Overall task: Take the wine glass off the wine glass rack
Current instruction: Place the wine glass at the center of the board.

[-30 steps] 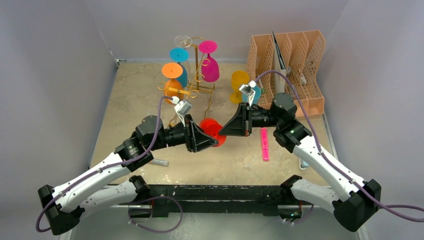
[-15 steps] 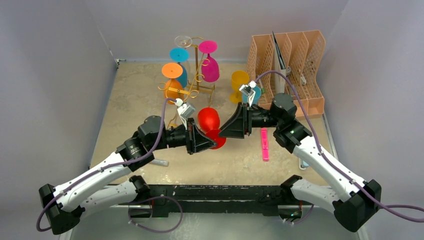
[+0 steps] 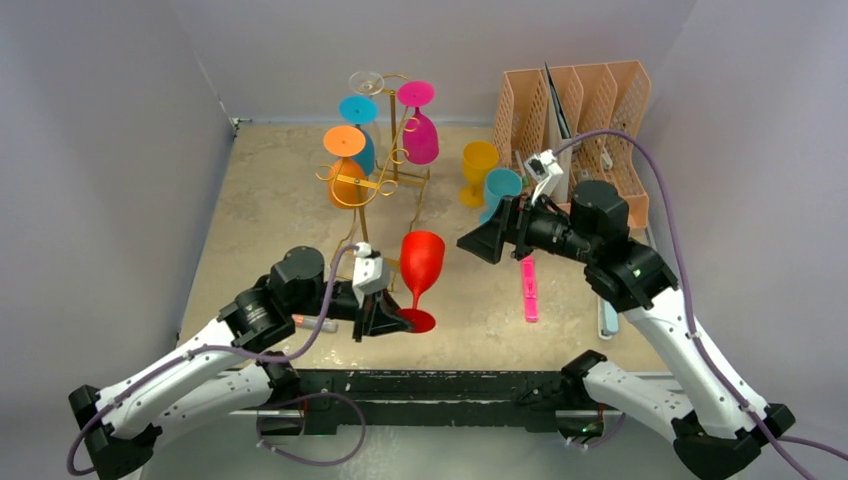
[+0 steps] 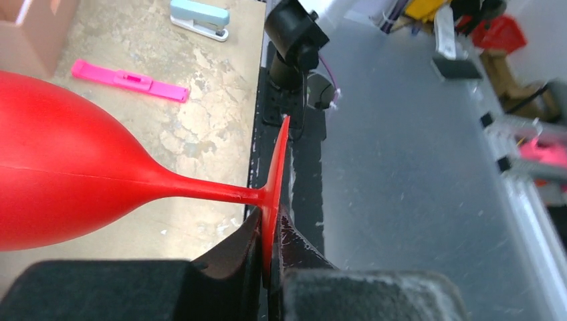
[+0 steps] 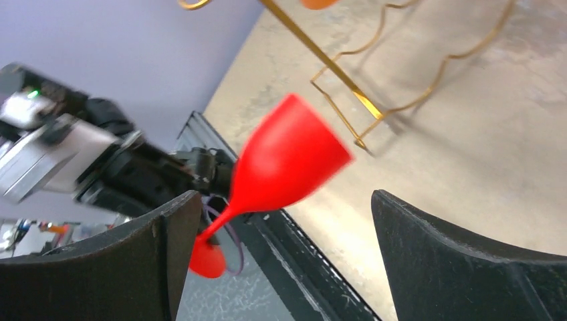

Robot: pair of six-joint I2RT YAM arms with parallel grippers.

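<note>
My left gripper holds the foot of the red wine glass. So next my right gripper moves to that glass and closes on its bowl's rim (image 3: pixel 426 234) (image 5: pixel 325 126).
The red wine glass (image 3: pixel 421 258) is held on its side, bowl toward the back, near the table's front edge and apart from the gold wine glass rack (image 3: pixel 385 185). My left gripper (image 3: pixel 400 322) is shut on the rim of its round foot. The left wrist view shows the thin red foot (image 4: pixel 275 174) pinched between the two black fingers, my left gripper (image 4: pixel 273 247). My right gripper (image 3: pixel 478 243) hangs open to the right of the glass, touching nothing. In the right wrist view the red glass (image 5: pixel 287 160) sits beyond the wide-apart fingers of that gripper (image 5: pixel 284 200), with the rack's base (image 5: pixel 348 80) behind.
Orange (image 3: pixel 345 160), blue (image 3: pixel 358 112), pink (image 3: pixel 420 130) and clear (image 3: pixel 366 82) glasses hang on the rack. A yellow glass (image 3: pixel 478 165) and a teal cup (image 3: pixel 498 188) stand beside a peach file organiser (image 3: pixel 590 110). A pink tool (image 3: pixel 529 290) and a stapler (image 4: pixel 198 15) lie at the right.
The left arm drew back toward the near edge with the red glass, turning its bowl toward the back. The right gripper opened, let go of the glass and pulled away to the right.
</note>
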